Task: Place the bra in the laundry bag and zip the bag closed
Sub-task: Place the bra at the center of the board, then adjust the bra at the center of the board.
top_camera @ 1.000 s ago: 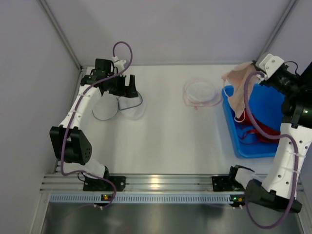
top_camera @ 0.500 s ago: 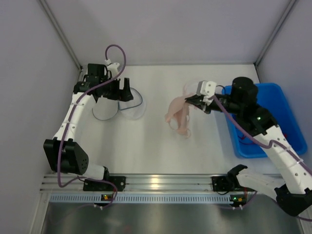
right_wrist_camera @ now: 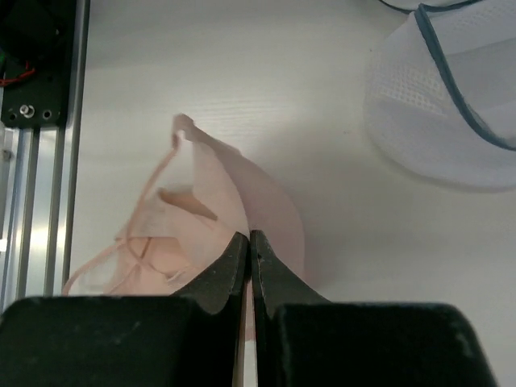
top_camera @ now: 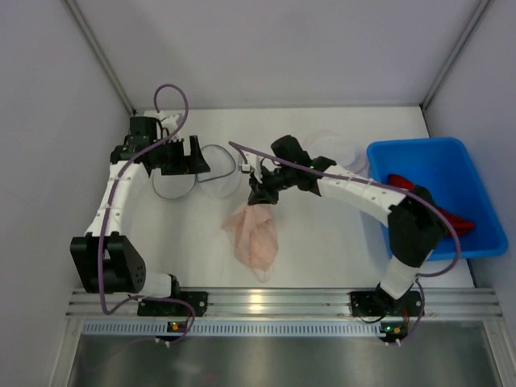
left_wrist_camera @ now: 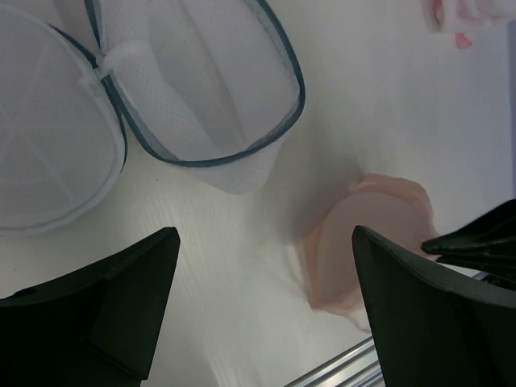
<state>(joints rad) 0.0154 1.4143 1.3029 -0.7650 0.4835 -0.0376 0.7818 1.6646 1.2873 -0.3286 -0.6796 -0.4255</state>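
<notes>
The pink bra's lower part, on the side nearer my base, is the next place my left gripper needs to go to and close.
The pink bra (top_camera: 253, 231) hangs from my right gripper (top_camera: 260, 196), which is shut on its top edge, and its lower part droops onto the table's middle. In the right wrist view the jaws (right_wrist_camera: 248, 242) pinch the bra (right_wrist_camera: 201, 218) tight. The white mesh laundry bag (top_camera: 200, 176), trimmed in dark blue, lies open in two round halves at the back left. My left gripper (top_camera: 197, 156) hovers over the bag, open and holding nothing. In the left wrist view (left_wrist_camera: 262, 282) both the bag (left_wrist_camera: 201, 89) and the bra (left_wrist_camera: 371, 250) show below.
A blue bin (top_camera: 463, 165) holding red garments stands at the right. A second clear, pink-trimmed bag (top_camera: 334, 149) lies at the back centre. The aluminium rail (top_camera: 258, 302) runs along the near edge, and walls close in the left and back.
My right arm swung from above the blue bin leftward to the table's middle, carrying the bra down. My left gripper shifted slightly left over the bag.
</notes>
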